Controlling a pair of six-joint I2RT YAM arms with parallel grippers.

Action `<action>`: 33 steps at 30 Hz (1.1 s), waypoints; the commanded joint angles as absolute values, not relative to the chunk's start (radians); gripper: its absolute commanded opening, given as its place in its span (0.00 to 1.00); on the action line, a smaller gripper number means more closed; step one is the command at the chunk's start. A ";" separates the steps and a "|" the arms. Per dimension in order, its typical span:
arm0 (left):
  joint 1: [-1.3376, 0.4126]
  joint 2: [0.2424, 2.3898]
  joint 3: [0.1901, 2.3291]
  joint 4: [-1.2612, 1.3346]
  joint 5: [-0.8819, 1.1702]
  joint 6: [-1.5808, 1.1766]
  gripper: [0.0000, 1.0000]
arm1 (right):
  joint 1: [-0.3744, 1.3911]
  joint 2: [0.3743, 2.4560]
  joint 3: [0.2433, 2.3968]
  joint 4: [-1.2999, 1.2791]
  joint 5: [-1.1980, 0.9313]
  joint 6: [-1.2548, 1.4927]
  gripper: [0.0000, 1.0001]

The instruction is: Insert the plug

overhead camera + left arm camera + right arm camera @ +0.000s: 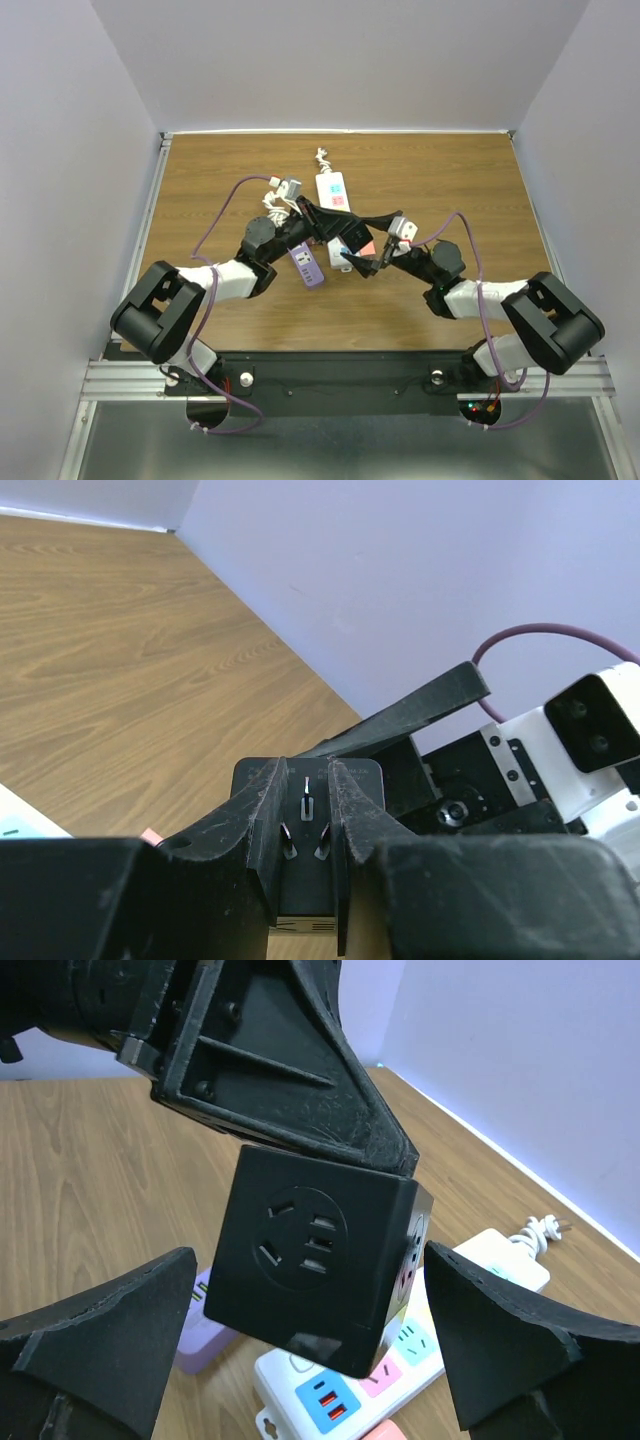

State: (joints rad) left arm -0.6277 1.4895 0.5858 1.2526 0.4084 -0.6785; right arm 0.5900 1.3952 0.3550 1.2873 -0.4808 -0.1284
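The robot's left gripper pinches the black cube by its prongs, so the right gripper should hold the cube while the left gripper grips it by its sides (405, 1255).
My left gripper (305, 780) is shut on a black cube plug adapter (305, 815) and holds it above the table. Its three metal prongs face the left wrist camera. In the right wrist view the cube (315, 1250) shows a round socket face and hangs from the left fingers (270, 1050). My right gripper (300, 1350) is open, with one finger on each side of the cube and a gap to it on both sides. In the top view the cube (352, 240) is at mid-table between the left gripper (335, 228) and the right gripper (366, 262).
A white power strip (400, 1380) with blue, pink and green sockets lies on the wooden table under the cube, its corded plug (540, 1228) behind it. A purple adapter (205, 1335) lies beside it. Both show in the top view, strip (333, 190) and adapter (307, 265).
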 commanded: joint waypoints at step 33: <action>-0.653 1.396 0.706 0.942 0.420 -0.322 0.73 | 0.598 1.361 0.417 1.186 -0.420 -0.370 0.00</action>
State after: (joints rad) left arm -0.6533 1.3987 0.6521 0.9825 0.4313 -0.3779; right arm 0.5915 1.4036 0.3946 1.1450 -0.4007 -0.3172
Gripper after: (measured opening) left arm 0.724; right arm 0.707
